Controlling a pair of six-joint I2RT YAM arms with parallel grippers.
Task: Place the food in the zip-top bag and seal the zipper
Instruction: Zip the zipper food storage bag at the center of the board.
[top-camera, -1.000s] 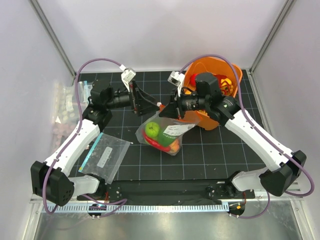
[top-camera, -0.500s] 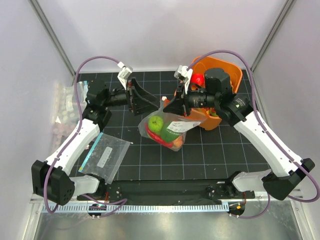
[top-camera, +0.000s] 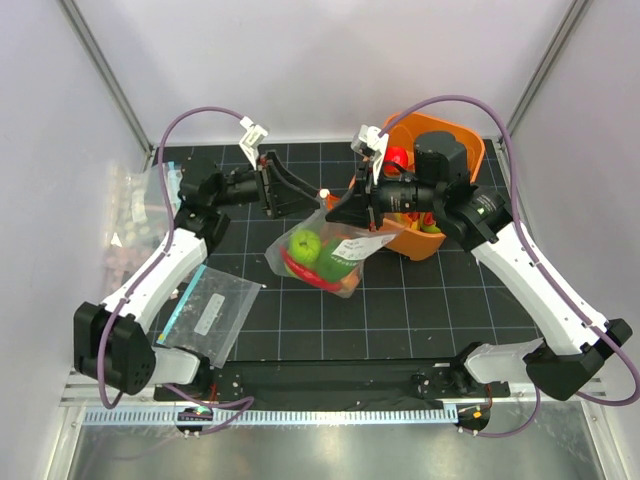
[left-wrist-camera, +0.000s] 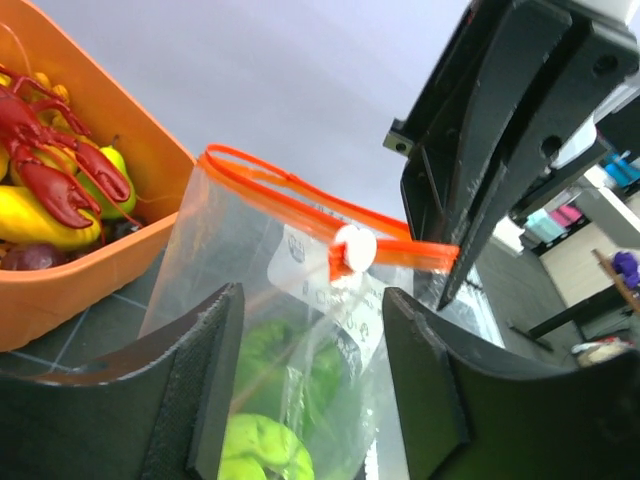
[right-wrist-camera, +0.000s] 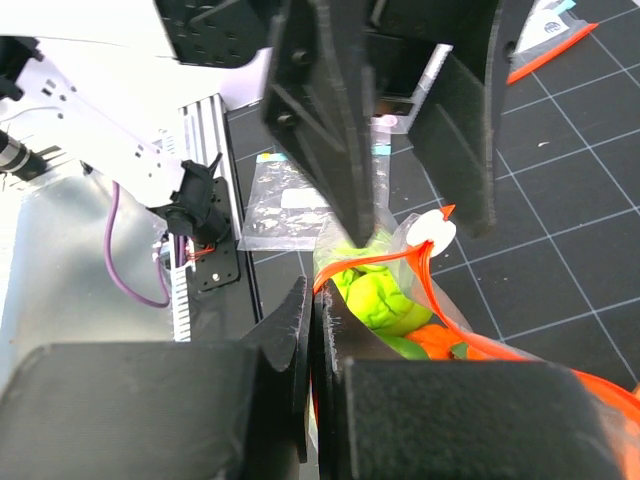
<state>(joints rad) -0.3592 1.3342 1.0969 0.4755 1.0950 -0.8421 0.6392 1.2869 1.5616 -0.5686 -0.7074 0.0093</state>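
My right gripper is holding the zipper away from the white slider, so next my left gripper pinches the zipper's tip (left-wrist-camera: 338, 267) before my right gripper takes the slider.
The zip-top bag (top-camera: 345, 262) hangs over the mat, holding green (top-camera: 305, 245), red and orange food. My right gripper (right-wrist-camera: 318, 330) is shut on one end of the orange-red zipper (left-wrist-camera: 280, 182), and from above it (top-camera: 342, 213) sits at the bag's right top corner. My left gripper (left-wrist-camera: 310, 310) is open. Its fingers (right-wrist-camera: 335, 130) stand on either side of the bag's mouth near the white slider (left-wrist-camera: 353, 249), without touching it. A lime-green piece (right-wrist-camera: 375, 295) and an orange piece show through the plastic.
An orange bin (top-camera: 415, 243) stands at the back right, just behind the bag, with a red toy lobster (left-wrist-camera: 40, 150) and yellow pieces inside. A second clear bag with a teal-blue edge (top-camera: 215, 312) lies flat at the front left.
The right gripper has lifted the bag's corner and drawn back to the right, and the bag has swung a little left. The left gripper's jaws have narrowed around the bag's mouth.
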